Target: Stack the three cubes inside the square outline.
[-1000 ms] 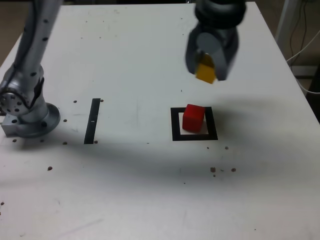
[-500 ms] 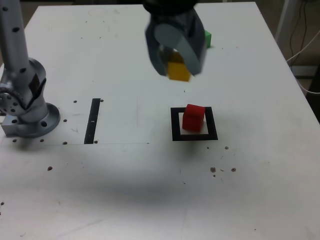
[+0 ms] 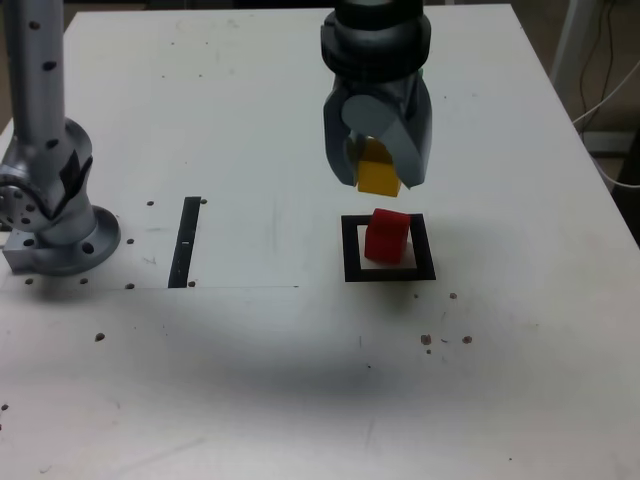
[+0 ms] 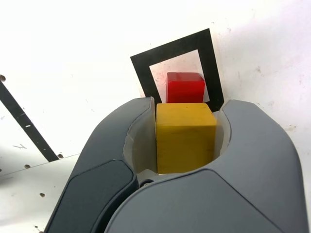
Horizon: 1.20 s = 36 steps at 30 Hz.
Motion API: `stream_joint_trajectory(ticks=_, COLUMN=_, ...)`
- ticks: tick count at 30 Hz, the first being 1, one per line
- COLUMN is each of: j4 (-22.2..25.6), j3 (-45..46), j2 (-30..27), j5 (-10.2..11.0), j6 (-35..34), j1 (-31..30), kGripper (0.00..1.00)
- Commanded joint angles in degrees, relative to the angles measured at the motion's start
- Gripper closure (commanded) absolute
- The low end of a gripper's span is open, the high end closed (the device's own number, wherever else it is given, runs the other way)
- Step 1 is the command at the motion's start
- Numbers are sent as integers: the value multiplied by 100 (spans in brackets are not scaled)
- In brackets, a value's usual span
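I should let go of the yellow cube on top of the red cube (image 3: 389, 212) (image 4: 185, 77) inside the black square outline.
My gripper (image 3: 379, 178) is shut on the yellow cube (image 3: 378, 176), which hangs in the air just above and slightly behind the red cube (image 3: 386, 236). The red cube sits inside the black square outline (image 3: 349, 250) on the white table. In the wrist view the yellow cube (image 4: 185, 136) is clamped between the two grey fingers (image 4: 114, 145), with the red cube (image 4: 185, 86) and the square outline (image 4: 141, 73) beyond it. The green cube is almost hidden in the exterior view.
The arm's grey base (image 3: 55, 225) stands at the exterior view's left. A narrow black strip (image 3: 186, 240) lies between the base and the outline. Small dark specks (image 3: 444, 338) dot the white table (image 3: 300, 380). Cables (image 3: 610, 90) hang off the table's right edge.
The gripper, still holding the yellow cube, swung left in the exterior view, then back right, ending close above the red cube. The green cube, visible half a second ago, is now almost hidden.
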Motion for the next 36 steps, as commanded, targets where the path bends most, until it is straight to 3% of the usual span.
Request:
stream_joint_trajectory(ticks=1, j4=-51, j3=-1, j2=98, j5=-13, j6=16, j1=22, kGripper=76)
stream_joint_trajectory(ticks=19, j4=-293, j3=101, j2=540, j5=-232, j6=162, j1=129, kGripper=76)
stream_joint_trajectory(ticks=36, j4=-487, j3=254, j2=585, j5=-257, j6=210, j1=173, kGripper=75)
